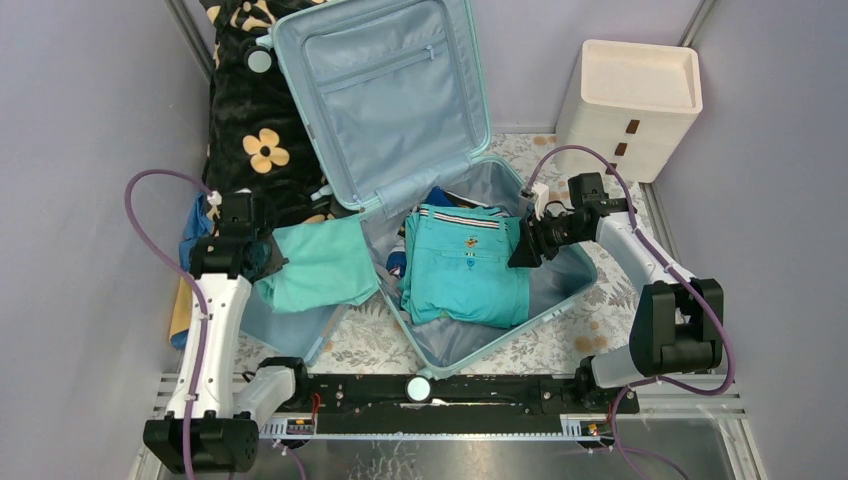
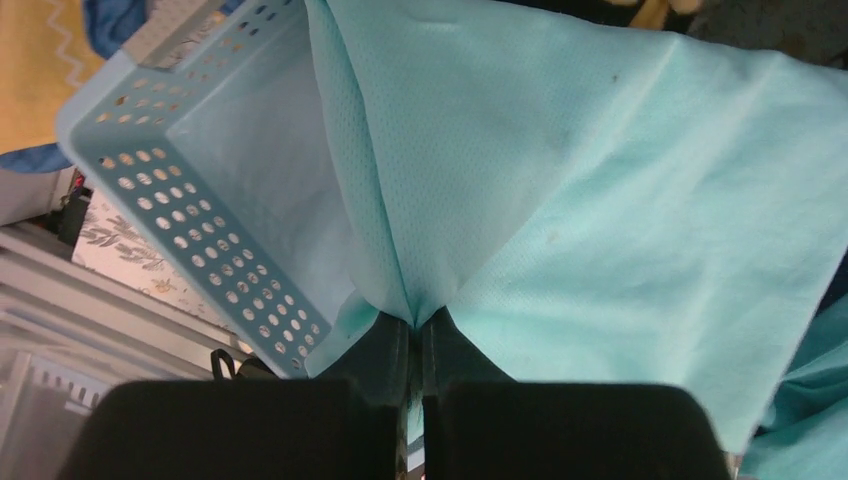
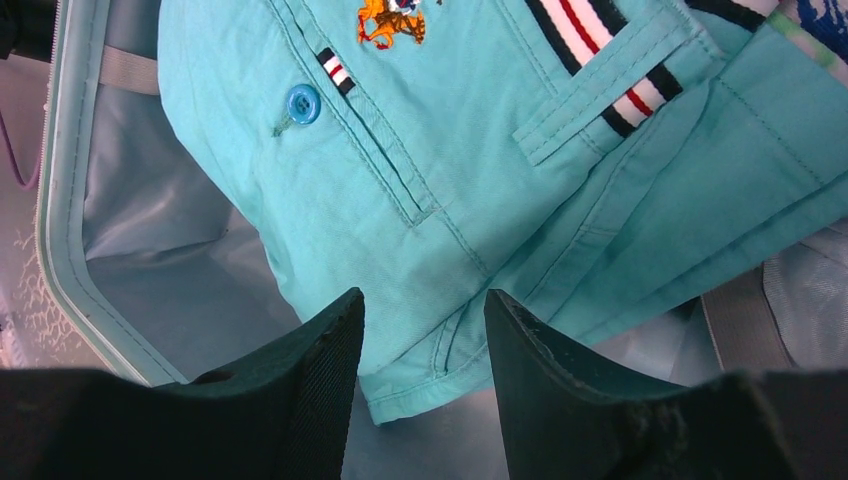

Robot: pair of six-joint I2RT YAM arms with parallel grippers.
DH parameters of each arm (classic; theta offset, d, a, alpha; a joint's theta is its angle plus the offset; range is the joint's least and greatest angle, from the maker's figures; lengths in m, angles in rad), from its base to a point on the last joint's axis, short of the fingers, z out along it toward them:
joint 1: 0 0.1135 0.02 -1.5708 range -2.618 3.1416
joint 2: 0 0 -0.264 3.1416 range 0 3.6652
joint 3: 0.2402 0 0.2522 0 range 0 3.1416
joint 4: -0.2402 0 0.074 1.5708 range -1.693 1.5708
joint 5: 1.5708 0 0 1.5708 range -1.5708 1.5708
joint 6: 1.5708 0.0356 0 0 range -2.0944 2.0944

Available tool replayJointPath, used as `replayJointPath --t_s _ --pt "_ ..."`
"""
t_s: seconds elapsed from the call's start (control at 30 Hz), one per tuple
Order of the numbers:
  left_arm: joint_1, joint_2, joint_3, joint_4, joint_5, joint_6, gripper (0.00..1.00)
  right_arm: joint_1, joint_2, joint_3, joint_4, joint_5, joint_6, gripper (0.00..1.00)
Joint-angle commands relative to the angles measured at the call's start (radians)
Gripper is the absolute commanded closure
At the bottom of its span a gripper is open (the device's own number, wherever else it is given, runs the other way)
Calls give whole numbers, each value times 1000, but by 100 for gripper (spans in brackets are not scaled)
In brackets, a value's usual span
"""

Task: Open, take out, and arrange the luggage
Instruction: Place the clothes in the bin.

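Observation:
The robot's left gripper will release the mint-green garment inside the blue perforated basket point(image 1: 294, 284), on the basket's side toward the black blanket.
The luggage, a pale aqua suitcase point(image 1: 560, 285), lies open with its lid point(image 1: 380, 90) propped up at the back. Folded teal shorts point(image 1: 465, 275) with a striped waistband rest in its lower shell. My right gripper point(image 1: 522, 250) hovers open at the shorts' right edge. In the right wrist view a hem corner of the shorts point(image 3: 450, 150) shows between the spread fingers of the right gripper point(image 3: 425, 300), above the grey lining point(image 3: 170, 260). My left gripper point(image 2: 415, 325) is shut on a pinch of a pale mint garment point(image 2: 600, 180), which drapes over the blue perforated basket point(image 2: 180, 200).
A cream drawer unit point(image 1: 630, 105) stands at the back right. A black blanket with yellow flowers point(image 1: 250, 110) lies behind the basket point(image 1: 290, 325), with blue cloth point(image 1: 195, 230) beside it. More clothes show under the shorts. A floral cover point(image 1: 560, 340) lies on the table.

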Motion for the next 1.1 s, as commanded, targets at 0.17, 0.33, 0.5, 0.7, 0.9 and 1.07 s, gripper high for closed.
replayJointPath --t_s 0.17,0.33,0.5,0.7,0.9,1.07 --pt "88 -8 -24 12 -188 -101 100 -16 -64 1 -28 -66 -31 45" --pt "175 36 -16 84 -131 -118 100 -22 -73 2 -40 -87 -44 45" --pt "246 114 -54 132 -68 -146 100 -27 -82 1 -51 -102 -58 44" --pt "338 132 -117 163 -3 -206 98 -32 -84 5 -64 -121 -71 44" --pt "400 188 -168 205 -59 -281 94 -34 -86 6 -74 -133 -88 44" --pt "439 222 -156 237 -57 -300 94 -37 -91 7 -80 -138 -93 44"
